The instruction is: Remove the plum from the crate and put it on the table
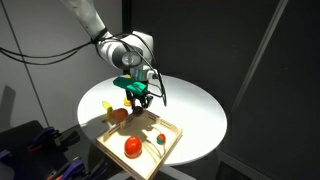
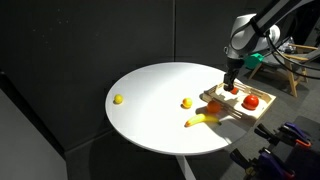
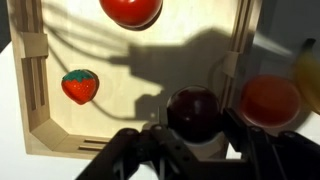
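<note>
Next, my gripper releases the plum on the white table [image 1: 114,97] behind the orange fruit, near the far end of the banana.
The dark maroon plum [image 3: 193,108] sits between my gripper's two fingers [image 3: 195,125], which are closed against its sides. In the wrist view it is over the right rim of the light wooden crate [image 3: 35,90]. In both exterior views the gripper [image 1: 138,99] [image 2: 232,86] hangs just above the crate's edge [image 1: 172,130] [image 2: 263,109], and in the first the plum itself shows as a dark ball at its fingertips. The crate stands on the round white table [image 1: 190,100] [image 2: 160,95].
In the crate lie a red-orange fruit [image 3: 131,9] [image 1: 132,147] [image 2: 250,101] and a strawberry [image 3: 80,87]. Beside the crate on the table are an orange fruit [image 3: 270,100] [image 1: 118,114] [image 2: 215,107] and a banana [image 2: 200,121]. Two small yellow fruits [image 2: 118,99] [image 2: 186,102] lie further out.
</note>
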`<state>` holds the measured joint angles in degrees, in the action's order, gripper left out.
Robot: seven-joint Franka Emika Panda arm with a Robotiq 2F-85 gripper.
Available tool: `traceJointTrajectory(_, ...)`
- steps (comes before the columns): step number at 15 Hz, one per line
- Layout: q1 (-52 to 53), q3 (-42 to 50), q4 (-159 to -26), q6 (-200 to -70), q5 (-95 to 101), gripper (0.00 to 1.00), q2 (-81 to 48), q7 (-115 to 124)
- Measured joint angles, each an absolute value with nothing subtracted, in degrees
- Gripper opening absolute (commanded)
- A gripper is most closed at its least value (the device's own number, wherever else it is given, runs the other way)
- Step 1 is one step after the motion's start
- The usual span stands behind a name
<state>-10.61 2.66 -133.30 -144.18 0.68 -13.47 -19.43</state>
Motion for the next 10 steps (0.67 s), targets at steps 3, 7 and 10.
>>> traceJointTrajectory(3,-9.22,2.64,-134.51,-144.18,0.68,0.32,-10.66,-19.4)
traceJointTrajectory(7,-6.86,2.33,-136.05,-144.09,0.68,0.32,-8.04,-19.4)
traceJointTrajectory(10,-5.32,1.31,-136.89,-142.92,0.65,0.32,-7.07,-19.86)
